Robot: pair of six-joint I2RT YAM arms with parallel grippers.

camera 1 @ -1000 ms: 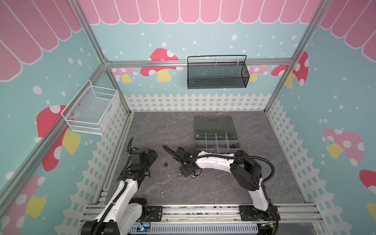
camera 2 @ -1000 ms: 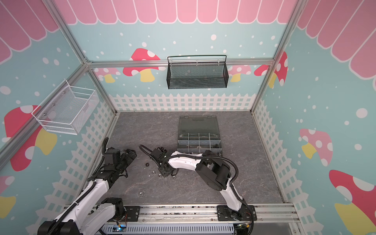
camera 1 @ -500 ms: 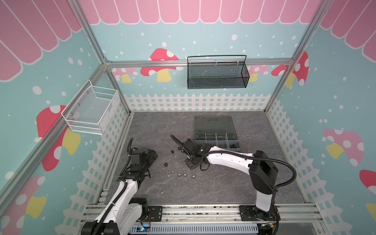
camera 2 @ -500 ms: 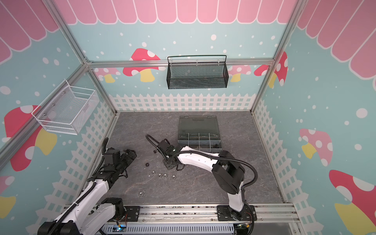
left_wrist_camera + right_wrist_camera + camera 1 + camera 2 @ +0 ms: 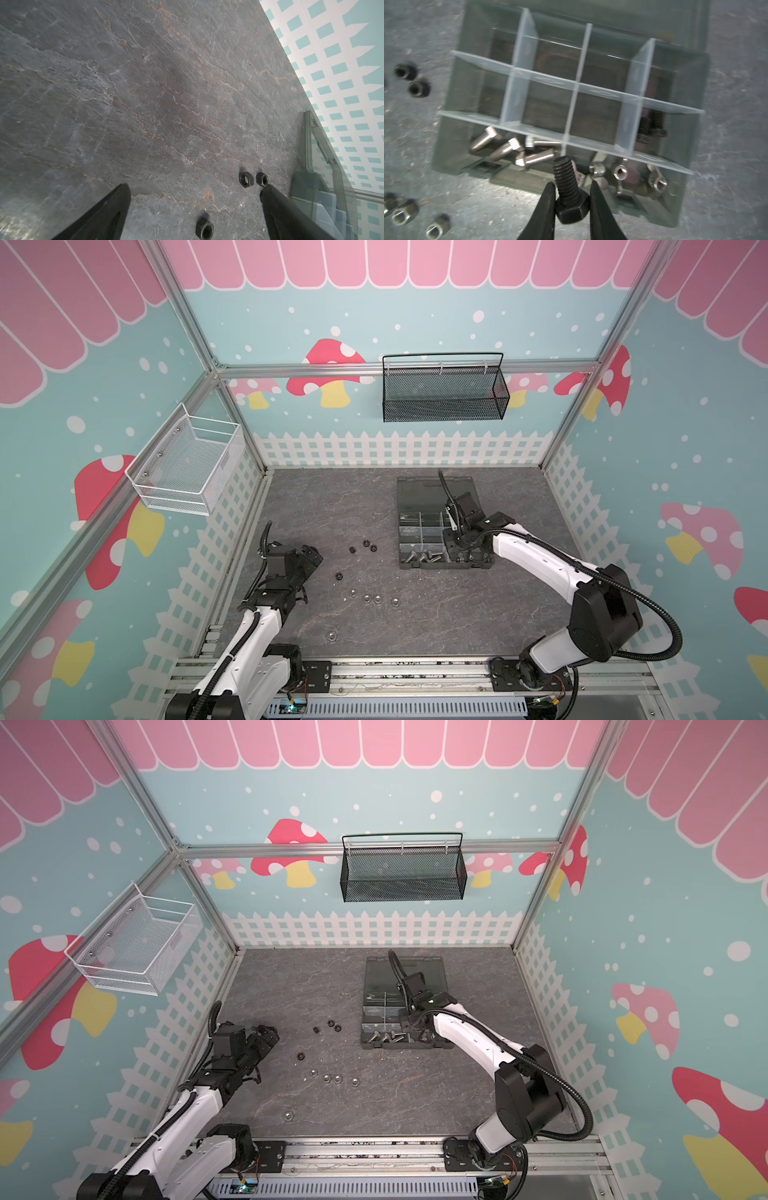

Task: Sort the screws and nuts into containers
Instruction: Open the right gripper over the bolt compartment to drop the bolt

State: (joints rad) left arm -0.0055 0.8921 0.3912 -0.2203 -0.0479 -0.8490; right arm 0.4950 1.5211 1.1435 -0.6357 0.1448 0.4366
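Next, I set the black screw down with my right gripper in the organizer box compartment holding the other black screws [image 5: 479, 537] [image 5: 655, 140].
My right gripper [image 5: 572, 185] is shut on the hex head of a black screw [image 5: 565, 178], its shank pointing at the containers of the dark grey organizer box [image 5: 691, 83]. In both top views this gripper [image 5: 457, 539] [image 5: 409, 1021] hangs over the box's near row. Silver screws [image 5: 508, 145] and silver nuts [image 5: 620, 172] lie in separate near compartments, and black screws [image 5: 652, 124] in a middle-row compartment. Black nuts [image 5: 366, 543] [image 5: 245, 180] and silver nuts [image 5: 377, 598] are loose on the table. My left gripper [image 5: 309, 558] [image 5: 195, 189] stands open and empty just left of the black nuts.
The box's open lid [image 5: 434, 489] lies flat behind the compartments. One silver nut [image 5: 331, 635] sits apart near the front rail. A black mesh basket [image 5: 442, 389] hangs on the back wall and a white wire basket [image 5: 187, 468] on the left wall.
My right gripper has travelled from the loose nuts at the table's middle to over the organizer box, staying shut. The left arm has not moved.
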